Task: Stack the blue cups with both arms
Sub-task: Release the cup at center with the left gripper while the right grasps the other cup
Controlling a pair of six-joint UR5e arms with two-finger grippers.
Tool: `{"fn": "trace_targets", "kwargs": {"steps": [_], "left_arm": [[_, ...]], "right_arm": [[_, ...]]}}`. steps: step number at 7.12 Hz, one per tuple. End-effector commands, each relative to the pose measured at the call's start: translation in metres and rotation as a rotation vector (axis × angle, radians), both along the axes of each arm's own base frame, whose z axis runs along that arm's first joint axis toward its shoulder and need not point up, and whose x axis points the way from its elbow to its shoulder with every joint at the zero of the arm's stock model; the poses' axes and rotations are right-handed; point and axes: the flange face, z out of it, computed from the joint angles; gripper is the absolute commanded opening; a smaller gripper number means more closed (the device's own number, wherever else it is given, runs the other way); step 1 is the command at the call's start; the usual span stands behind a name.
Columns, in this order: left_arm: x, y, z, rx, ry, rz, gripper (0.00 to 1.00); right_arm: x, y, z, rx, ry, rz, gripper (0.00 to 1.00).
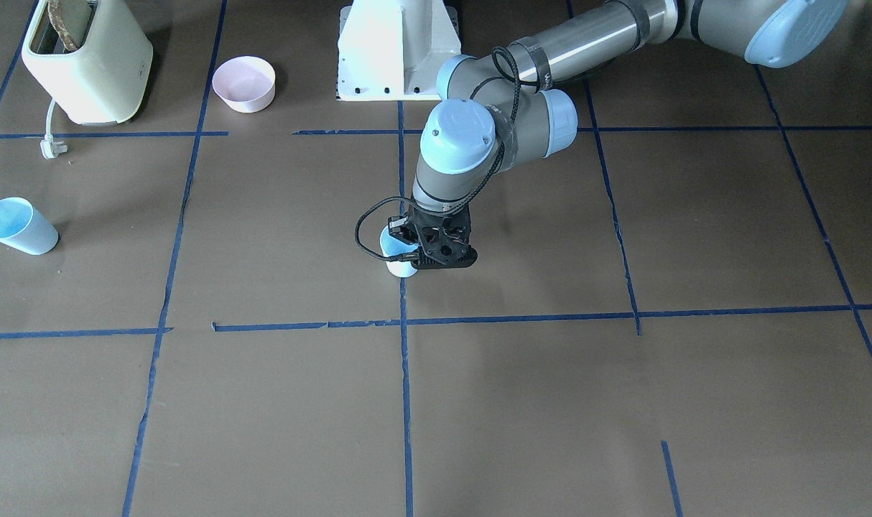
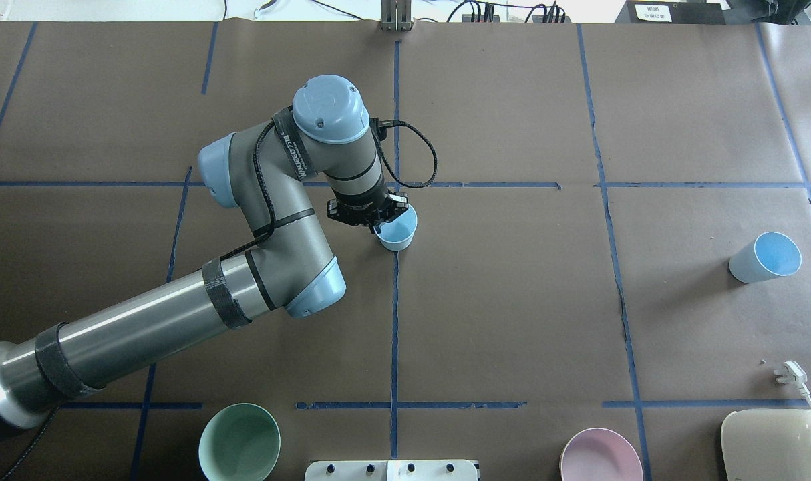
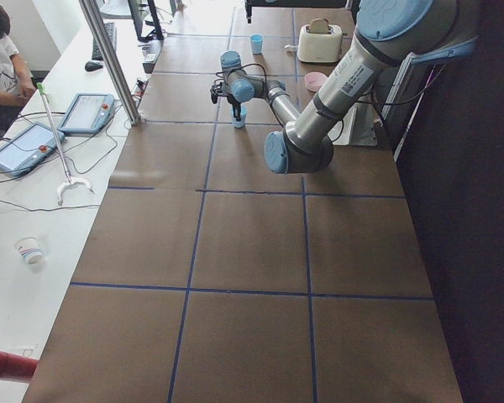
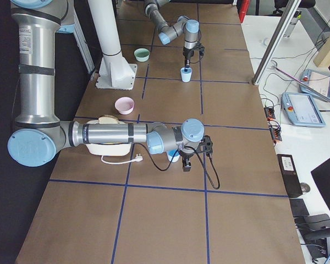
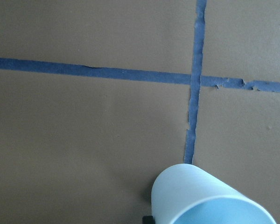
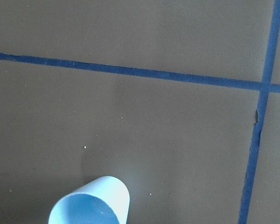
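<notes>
My right gripper is going to close on the second blue cup's rim (image 6: 116, 217), on the side that faces away from the blue cup at the middle of the table.
One blue cup (image 2: 399, 234) stands about upright at the table's middle, on the blue tape line. My left gripper (image 2: 377, 226) comes down on its near-left rim and looks shut on it. The left wrist view shows this cup (image 5: 200, 198) at its bottom edge. The second blue cup (image 2: 764, 258) stands at the far right and also shows in the front view (image 1: 18, 226). My right gripper (image 4: 186, 161) hangs just beside that cup (image 4: 174, 157). It shows clearly only in the right side view, so I cannot tell whether it is open. The right wrist view shows the cup (image 6: 91, 203) low in frame.
A cream toaster (image 1: 87, 61) with its loose plug (image 1: 49, 147) sits near the robot's right side. A pink bowl (image 1: 244, 84) stands next to it. A mint-green bowl (image 2: 239, 442) stands near the base on the left. The white pedestal (image 1: 396, 50) is at the middle.
</notes>
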Motion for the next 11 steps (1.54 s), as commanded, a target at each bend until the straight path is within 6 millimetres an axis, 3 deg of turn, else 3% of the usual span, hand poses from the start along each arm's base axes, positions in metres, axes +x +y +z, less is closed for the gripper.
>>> {"fn": "trace_targets", "kwargs": {"steps": [1, 2, 3, 4, 5, 9, 10, 11], "left_arm": [[0.002, 0.002, -0.004, 0.013, 0.030, -0.003, 0.99], [-0.010, -0.003, -0.017, 0.005, 0.081, -0.053, 1.00], [-0.039, -0.019, -0.033, -0.017, 0.120, -0.123, 1.00], [-0.071, -0.032, -0.038, -0.005, 0.142, -0.161, 1.00], [-0.087, -0.031, -0.035, 0.000, 0.153, -0.173, 1.00], [-0.106, -0.029, -0.031, 0.010, 0.164, -0.187, 1.00], [-0.108, -0.029, -0.033, 0.013, 0.168, -0.189, 1.00], [-0.113, -0.025, -0.030, 0.015, 0.172, -0.189, 1.00]], "right_arm": [[-0.010, 0.000, -0.001, -0.016, 0.001, -0.005, 1.00], [-0.023, 0.001, -0.003, -0.048, 0.011, -0.001, 1.00], [-0.032, 0.002, -0.013, -0.053, 0.025, 0.009, 1.00], [-0.037, 0.012, -0.011, -0.063, 0.051, 0.011, 1.00], [-0.041, 0.024, 0.000, -0.081, 0.069, -0.003, 1.00], [-0.075, 0.033, 0.014, -0.100, 0.117, -0.032, 0.98], [-0.079, 0.034, 0.015, -0.103, 0.116, -0.042, 0.89], [-0.084, 0.034, 0.015, -0.102, 0.120, -0.049, 0.71]]}}
